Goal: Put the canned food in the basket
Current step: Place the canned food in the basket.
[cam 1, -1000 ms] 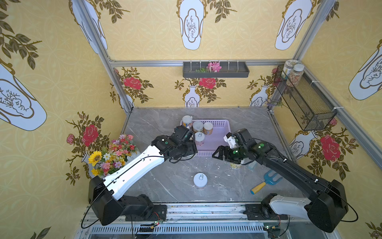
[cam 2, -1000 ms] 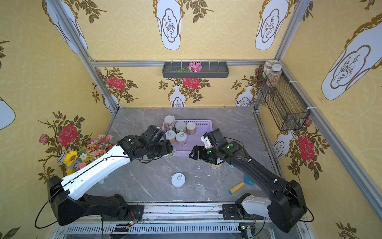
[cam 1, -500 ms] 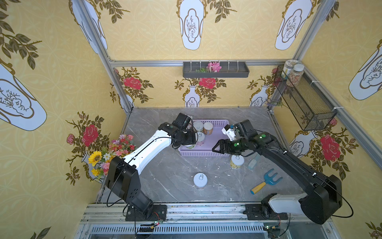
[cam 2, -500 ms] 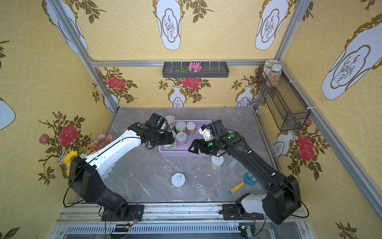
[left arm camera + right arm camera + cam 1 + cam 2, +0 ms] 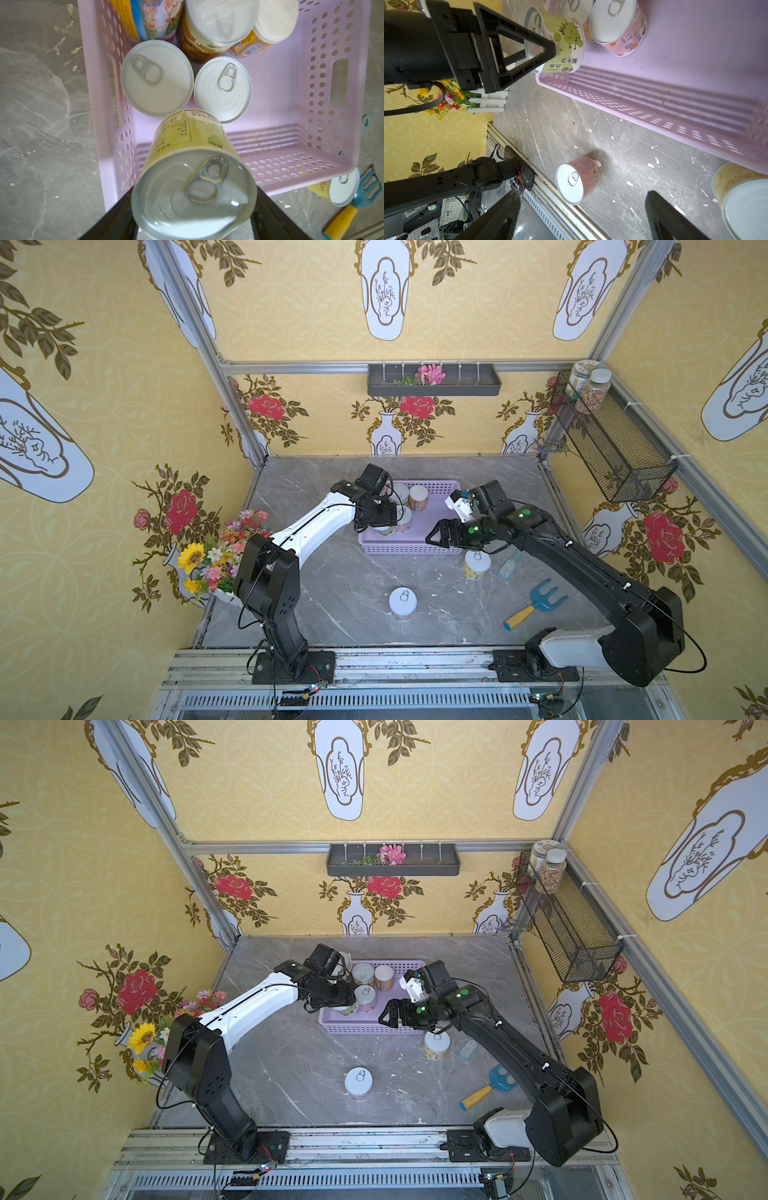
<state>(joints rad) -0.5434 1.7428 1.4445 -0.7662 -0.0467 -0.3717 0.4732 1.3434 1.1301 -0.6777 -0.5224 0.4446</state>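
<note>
The robot's left gripper should release the green-labelled can in the lavender basket's near corner (image 5: 374, 533) (image 5: 168, 148) on the side by the flower vase.
The lavender basket (image 5: 407, 549) (image 5: 357, 1028) (image 5: 324, 83) (image 5: 675, 99) holds several cans, among them two with pull rings (image 5: 156, 78) (image 5: 223, 89) and a taller blue-yellow one (image 5: 145, 18). My left gripper (image 5: 380, 526) (image 5: 343, 1006) (image 5: 194, 193) is shut on a green-labelled can (image 5: 187, 135) (image 5: 566, 41) at the basket's near left corner. My right gripper (image 5: 432, 536) (image 5: 384, 1016) (image 5: 582, 193) hangs open and empty over the basket's front wall. On the table stand a pink-labelled can (image 5: 402, 603) (image 5: 579, 180) and a yellow-labelled can (image 5: 476, 565) (image 5: 741, 197).
A blue hand rake with a yellow handle (image 5: 536, 605) and a small blue brush (image 5: 509, 566) lie right of the yellow can. A flower vase (image 5: 216, 556) stands at the left edge. A black wire basket (image 5: 615, 443) with jars hangs on the right wall.
My left arm has come down and brought the green can to the basket's corner. My right gripper has moved off the yellow can, back toward the basket.
</note>
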